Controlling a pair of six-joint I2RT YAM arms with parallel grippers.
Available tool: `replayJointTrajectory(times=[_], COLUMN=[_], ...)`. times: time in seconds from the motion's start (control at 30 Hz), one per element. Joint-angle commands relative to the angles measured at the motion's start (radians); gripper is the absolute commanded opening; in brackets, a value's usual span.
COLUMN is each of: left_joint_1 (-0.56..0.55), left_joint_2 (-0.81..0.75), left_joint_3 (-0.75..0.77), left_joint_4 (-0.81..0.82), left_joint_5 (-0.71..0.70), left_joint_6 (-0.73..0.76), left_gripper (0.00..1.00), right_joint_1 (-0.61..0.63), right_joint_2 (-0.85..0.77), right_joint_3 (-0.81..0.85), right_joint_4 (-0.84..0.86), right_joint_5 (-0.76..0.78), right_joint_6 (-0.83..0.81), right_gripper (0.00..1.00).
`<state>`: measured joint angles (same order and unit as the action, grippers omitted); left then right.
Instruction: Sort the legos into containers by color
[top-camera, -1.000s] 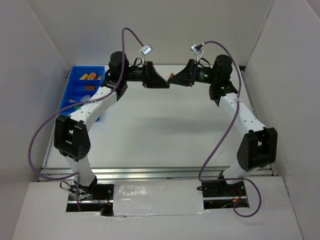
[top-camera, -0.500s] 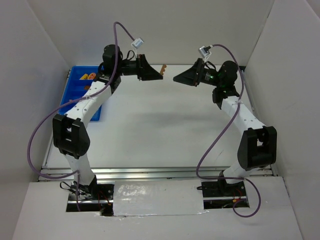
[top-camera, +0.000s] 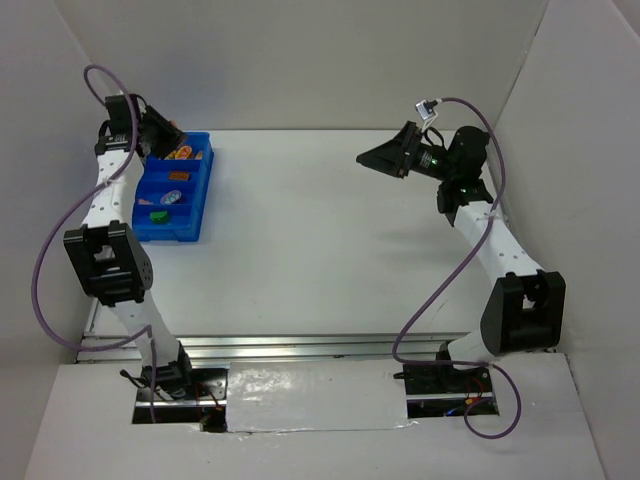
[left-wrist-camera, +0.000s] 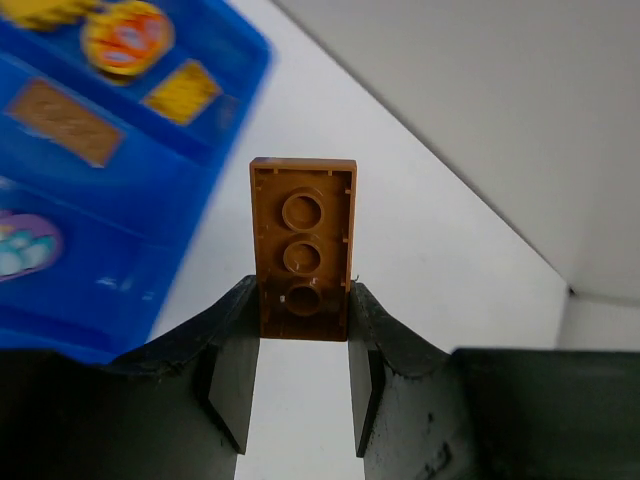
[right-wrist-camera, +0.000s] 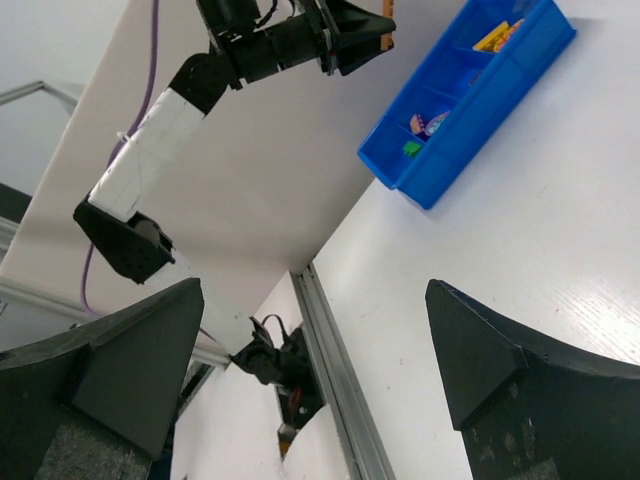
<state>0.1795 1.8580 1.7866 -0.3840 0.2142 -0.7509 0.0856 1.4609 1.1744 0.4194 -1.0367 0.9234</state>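
Note:
My left gripper has the brown-orange lego brick, hanging beside the blue container's far corner. It will let go of it over the wall-side end of the brown plate (top-camera: 171, 175) (left-wrist-camera: 30, 101) in the blue container.
My left gripper (left-wrist-camera: 303, 302) is shut on the lower end of a brown-orange lego brick (left-wrist-camera: 303, 235), whose hollow underside faces the camera. It hangs beside the far right corner of the blue container (left-wrist-camera: 150, 200). The top view has the left gripper (top-camera: 165, 133) at the container's (top-camera: 190, 236) far end. Inside lie a yellow-and-red round piece (left-wrist-camera: 125, 35), a yellow block (left-wrist-camera: 181, 90), a brown plate (left-wrist-camera: 65, 121), a purple oval (left-wrist-camera: 20, 246) and a green block (top-camera: 157, 214). My right gripper (top-camera: 384, 156) is open and empty, high at the back right, its fingertips (right-wrist-camera: 130, 350) wide apart.
White walls close in the table on the left, back and right. An aluminium rail (top-camera: 320, 346) runs along the near edge in front of the arm bases. The left arm (right-wrist-camera: 250, 50) and the container (right-wrist-camera: 500, 110) show in the right wrist view.
The grippers stood tip to tip at the back centre. The right gripper opened and drew back a little. The left arm swung left to the container with the brick.

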Motion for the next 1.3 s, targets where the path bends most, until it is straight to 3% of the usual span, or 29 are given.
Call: replayJointTrajectory(times=[0.0, 0.27, 0.47, 0.67, 1.27], left_joint_1=[0.014, 0.038, 0.052, 0.066, 0.084], left_joint_2=[0.076, 0.286, 0.401, 0.432, 0.434], left_joint_3=[0.101, 0.302, 0.339, 0.326, 0.284], left_joint_4=[-0.153, -0.317, -0.279, -0.155, -0.138], left_joint_5=[-0.254, -0.414, -0.391, -0.329, -0.317], left_joint_6=[-0.129, -0.267, -0.259, -0.234, -0.248], left_gripper=[0.00, 0.00, 0.00, 0.00, 0.00], right_joint_1=[0.006, 0.011, 0.016, 0.037, 0.049], right_joint_2=[-0.040, -0.050, -0.062, -0.074, -0.074], right_joint_3=[0.034, 0.041, 0.034, 0.033, 0.074], right_joint_4=[-0.077, -0.102, -0.091, -0.103, -0.195], right_joint_5=[0.035, 0.040, 0.027, 0.018, 0.038], right_joint_6=[-0.067, -0.081, -0.083, -0.093, -0.166], right_gripper=[1.00, 1.00, 1.00, 1.00, 1.00])
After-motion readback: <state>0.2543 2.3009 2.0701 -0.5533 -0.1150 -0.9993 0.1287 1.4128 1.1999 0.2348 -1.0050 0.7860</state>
